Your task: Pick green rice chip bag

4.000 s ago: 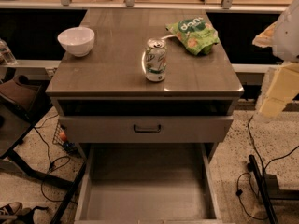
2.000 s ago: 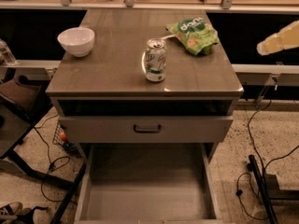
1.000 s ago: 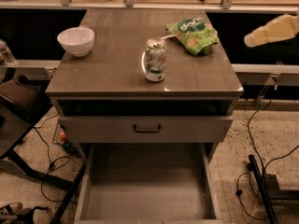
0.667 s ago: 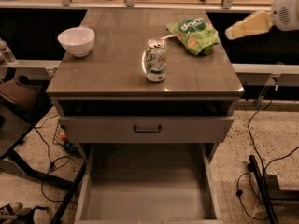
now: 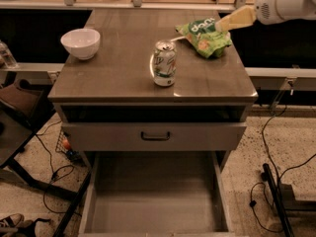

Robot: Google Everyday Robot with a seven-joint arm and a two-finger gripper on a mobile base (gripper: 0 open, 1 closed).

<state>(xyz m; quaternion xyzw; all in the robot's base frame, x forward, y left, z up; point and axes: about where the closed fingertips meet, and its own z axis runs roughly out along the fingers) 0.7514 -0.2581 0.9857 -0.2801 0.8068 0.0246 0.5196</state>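
The green rice chip bag's middle [image 5: 205,37] is the next place for my gripper to go to and close on, so that it will pinch the crumpled bag from above.
The green rice chip bag [image 5: 203,37] lies crumpled on the back right part of the brown table top [image 5: 118,68], with white lettering facing up. My gripper [image 5: 231,19] comes in from the upper right on a white arm, and its pale yellow tip hangs over the bag's right end. Whether it touches the bag does not show. An upright green-and-white soda can [image 5: 164,63] stands in front of and left of the bag.
A white bowl [image 5: 80,43] sits at the table's left. Below the top, one drawer [image 5: 155,135] is shut and the bottom drawer [image 5: 155,206] is pulled out, with nothing in it. Cables and a stand lie on the floor at right; a dark chair is at left.
My arm has swung in from the right edge of view, moving left and back until the gripper tip reaches over the bag. The bag, can and bowl have not moved.
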